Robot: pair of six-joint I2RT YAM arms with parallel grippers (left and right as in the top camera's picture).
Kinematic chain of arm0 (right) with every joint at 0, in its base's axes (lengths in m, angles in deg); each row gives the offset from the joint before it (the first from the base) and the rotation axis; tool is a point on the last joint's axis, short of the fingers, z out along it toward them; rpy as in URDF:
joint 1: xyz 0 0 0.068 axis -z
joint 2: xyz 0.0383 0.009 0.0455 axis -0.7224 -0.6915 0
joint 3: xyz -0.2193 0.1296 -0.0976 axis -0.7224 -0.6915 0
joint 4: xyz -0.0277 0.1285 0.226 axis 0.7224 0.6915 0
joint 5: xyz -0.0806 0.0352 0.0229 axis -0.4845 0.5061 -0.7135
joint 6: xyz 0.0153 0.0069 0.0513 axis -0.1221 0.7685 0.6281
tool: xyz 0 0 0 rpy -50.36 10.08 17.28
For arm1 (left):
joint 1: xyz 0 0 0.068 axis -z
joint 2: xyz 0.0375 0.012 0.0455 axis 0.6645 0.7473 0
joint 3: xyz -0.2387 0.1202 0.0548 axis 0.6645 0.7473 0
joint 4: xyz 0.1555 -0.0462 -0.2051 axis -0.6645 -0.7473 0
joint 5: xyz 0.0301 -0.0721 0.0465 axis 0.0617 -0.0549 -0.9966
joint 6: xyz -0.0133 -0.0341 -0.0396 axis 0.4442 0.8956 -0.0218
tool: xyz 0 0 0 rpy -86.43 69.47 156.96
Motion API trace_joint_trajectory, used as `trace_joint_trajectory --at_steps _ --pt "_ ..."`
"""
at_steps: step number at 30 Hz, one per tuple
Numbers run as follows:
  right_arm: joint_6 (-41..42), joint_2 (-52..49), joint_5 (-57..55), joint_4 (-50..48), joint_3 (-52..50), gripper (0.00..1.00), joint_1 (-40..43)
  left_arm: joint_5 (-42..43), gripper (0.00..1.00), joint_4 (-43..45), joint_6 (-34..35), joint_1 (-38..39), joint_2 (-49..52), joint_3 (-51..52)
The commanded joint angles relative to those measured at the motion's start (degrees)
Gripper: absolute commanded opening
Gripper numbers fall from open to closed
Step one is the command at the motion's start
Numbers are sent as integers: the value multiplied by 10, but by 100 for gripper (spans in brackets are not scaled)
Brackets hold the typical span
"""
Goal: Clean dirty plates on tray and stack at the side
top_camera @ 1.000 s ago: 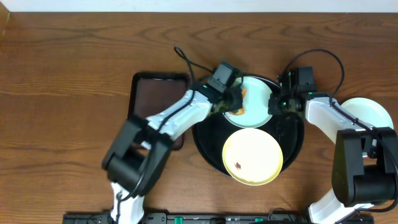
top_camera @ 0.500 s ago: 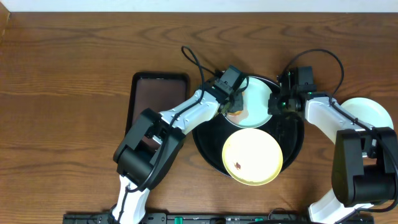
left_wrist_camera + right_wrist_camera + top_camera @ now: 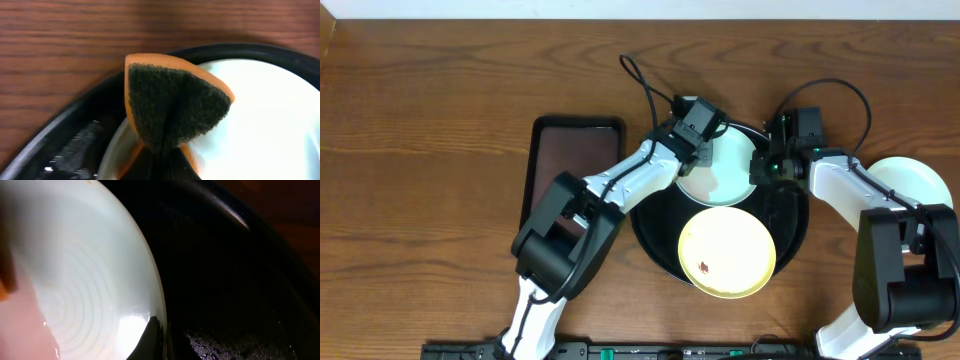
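Next, my left gripper releases the orange sponge on the front half of the rectangular dark brown tray (image 3: 567, 205). The sponge is pressed on the mint plate's rim now.
A pale mint plate (image 3: 725, 170) lies at the back of the round black tray (image 3: 655, 235). A pale yellow plate (image 3: 726, 250) with a small dark smudge lies at the tray's front. My left gripper (image 3: 698, 150) is shut on an orange sponge with a dark scouring face (image 3: 172, 107), pressed on the mint plate's back-left rim (image 3: 260, 120). My right gripper (image 3: 760, 168) is shut on the mint plate's right rim (image 3: 90, 290), over the tray (image 3: 230, 295). Another pale plate (image 3: 910, 182) lies on the tabletop at the far right.
A rectangular dark brown tray (image 3: 572, 165) lies left of the black tray, partly under my left arm. Black cables loop behind both arms. Brown wood tabletop (image 3: 420, 150) stretches left and back.
My left gripper has slid the sponge right and back along the mint plate toward its far rim. My right gripper and both tray plates stay in place.
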Motion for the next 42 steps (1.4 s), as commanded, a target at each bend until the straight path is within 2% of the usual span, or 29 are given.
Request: trace_joint_trajectory --at_steps 1,5,10,15,20,24,26,28,36,42 --pt "-5 -18 -12 16 -12 1 -9 34 7 5 19 14 17 -11" --pt "-5 -18 -13 16 -12 1 -9 104 7 15 34 15 25 -11" --pt "-5 -18 -13 16 -12 1 -9 132 7 -3 54 13 25 -11" --pt "-5 -18 -13 15 -12 1 -9 71 7 -125 45 -13 25 -11" --pt "-5 -18 -13 16 -12 1 -9 18 7 -188 49 -38 25 -12" --pt "-5 -18 -13 16 -12 1 -9 20 7 -195 51 -48 23 -22" --pt "-5 -18 -24 16 -12 1 -9 57 7 -199 49 -48 15 -40" --pt "-5 -18 -32 16 -12 1 -9 96 7 -201 35 -49 2 -48" --pt "-5 -18 -37 15 -12 1 -9 99 7 -279 31 -85 -105 -51" --pt "-5 -18 -45 15 -12 1 -9 58 7 -418 -26 -173 -214 -50"
